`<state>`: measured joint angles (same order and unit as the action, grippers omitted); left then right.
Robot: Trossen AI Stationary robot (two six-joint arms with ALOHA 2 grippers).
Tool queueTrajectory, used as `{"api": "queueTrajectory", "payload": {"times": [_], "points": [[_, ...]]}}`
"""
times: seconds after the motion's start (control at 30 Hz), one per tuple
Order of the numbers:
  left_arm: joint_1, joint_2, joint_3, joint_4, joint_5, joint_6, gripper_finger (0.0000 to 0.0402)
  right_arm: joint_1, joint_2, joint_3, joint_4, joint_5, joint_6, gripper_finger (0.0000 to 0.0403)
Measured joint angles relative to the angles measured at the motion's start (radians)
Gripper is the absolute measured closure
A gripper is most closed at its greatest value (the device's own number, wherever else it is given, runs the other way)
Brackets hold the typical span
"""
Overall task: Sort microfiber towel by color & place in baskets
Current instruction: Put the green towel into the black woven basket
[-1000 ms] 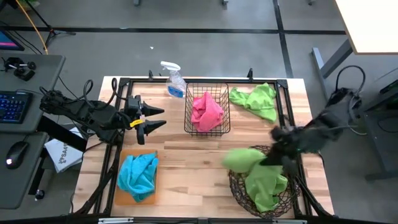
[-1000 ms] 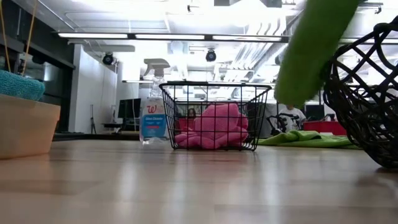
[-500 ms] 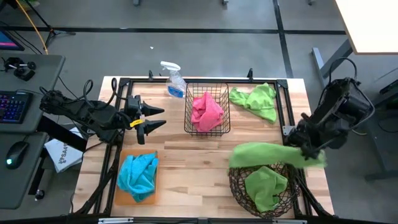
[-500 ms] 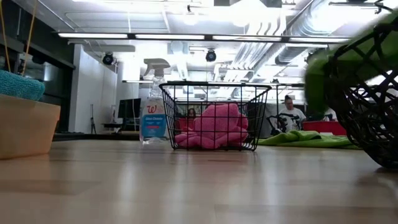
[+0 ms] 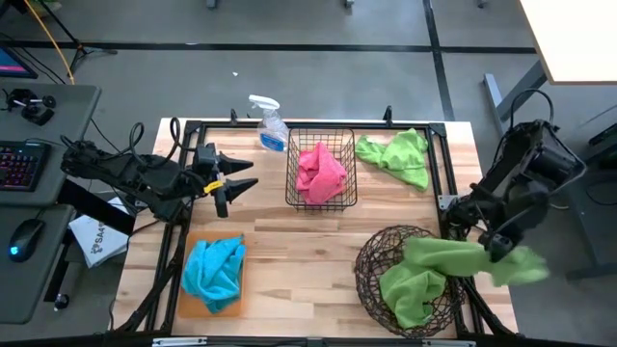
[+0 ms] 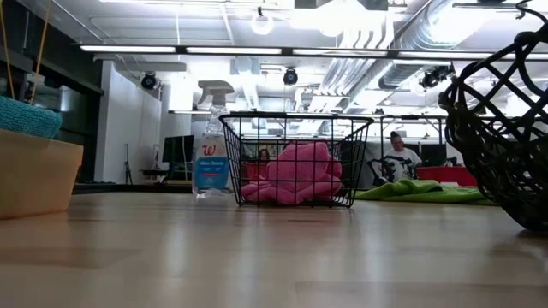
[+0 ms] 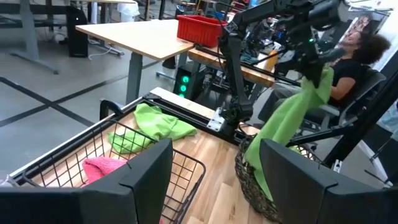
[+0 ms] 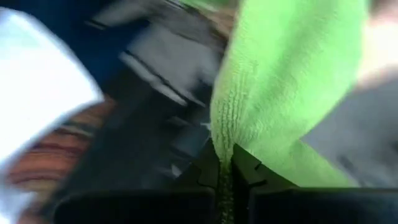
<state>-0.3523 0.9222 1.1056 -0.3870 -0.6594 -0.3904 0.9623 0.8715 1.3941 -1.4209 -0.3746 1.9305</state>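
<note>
Next, my right gripper puts its end of the green towel down into the round twig basket (image 5: 413, 291), where the towel's other end already lies, and lets go.
My right gripper (image 5: 494, 249) is raised over the table's right edge beside the round twig basket (image 5: 371, 280) and shut on a green towel (image 5: 439, 255). A second green towel (image 5: 413, 292) lies in that basket, and a third (image 5: 395, 154) lies on the table at the far right. The black wire basket (image 5: 321, 198) holds a pink towel (image 5: 320, 172). On the orange tray (image 5: 185, 299) lies a blue towel (image 5: 214, 270). Open and touching nothing, my left gripper (image 5: 249, 174) hovers at the table's left, pointing right. My right gripper pinches the green towel between its two fingers at a bunched fold (image 8: 227, 146). The towel is lifted clear and hangs slack below the fingers (image 7: 292, 118). Its lower end (image 7: 268, 168) reaches down to the twig basket's rim, and a short end sticks out past the table's right edge.
A clear spray bottle (image 5: 270, 125) stands at the far edge, left of the wire basket. The wooden table has a black frame around its rim (image 5: 439, 145). A person (image 7: 348, 56) sits beyond the right arm. Bare wood lies between the tray and the twig basket.
My right gripper has swung toward the table's right edge, staying shut on the green towel. The towel, first bunched over the table just left of the twig basket, has been carried across the basket and now trails from the basket out past the right edge.
</note>
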Motion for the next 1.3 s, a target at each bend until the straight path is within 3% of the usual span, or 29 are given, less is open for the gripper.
{"api": "queueTrajectory", "payload": {"times": [0.17, 0.27, 0.57, 0.67, 0.83, 1.03, 1.17, 1.3], "points": [[0.0, 0.0, 0.0, 0.001, 0.0, 0.001, 0.0172, 0.0, 0.056, -0.001, 0.251, 0.349, -0.147, 0.0403], [0.0, 0.0, 0.0, 0.001, 0.0, 0.0, 0.0172, 0.0, 0.118, -0.001, 0.35, 0.504, -0.263, 0.0403], [0.0, 0.0, 0.0, 0.04, 0.0, 0.002, 0.0172, -0.033, 0.45, -0.002, 0.171, 0.656, -0.352, 0.0403], [0.0, 0.0, 0.0, 0.05, 0.001, 0.002, 0.0172, -0.084, 0.572, -0.002, 0.161, 0.636, -0.342, 0.0403], [0.0, 0.0, 0.0, 0.049, 0.023, 0.002, 0.0172, -0.161, 0.738, -0.002, 0.193, 0.517, -0.349, 0.0403], [0.0, 0.0, 0.0, 0.048, 0.032, 0.002, 0.0172, -0.222, 0.845, -0.002, 0.264, 0.386, -0.456, 0.0397], [0.0, -0.001, 0.0, 0.049, 0.156, 0.029, 0.0172, -0.249, 0.855, -0.002, 0.274, 0.372, -0.466, 0.0373], [0.0, 0.0, 0.0, 0.048, 0.268, 0.045, 0.0172, -0.27, 0.856, -0.002, 0.294, 0.333, -0.466, 0.0323]]}}
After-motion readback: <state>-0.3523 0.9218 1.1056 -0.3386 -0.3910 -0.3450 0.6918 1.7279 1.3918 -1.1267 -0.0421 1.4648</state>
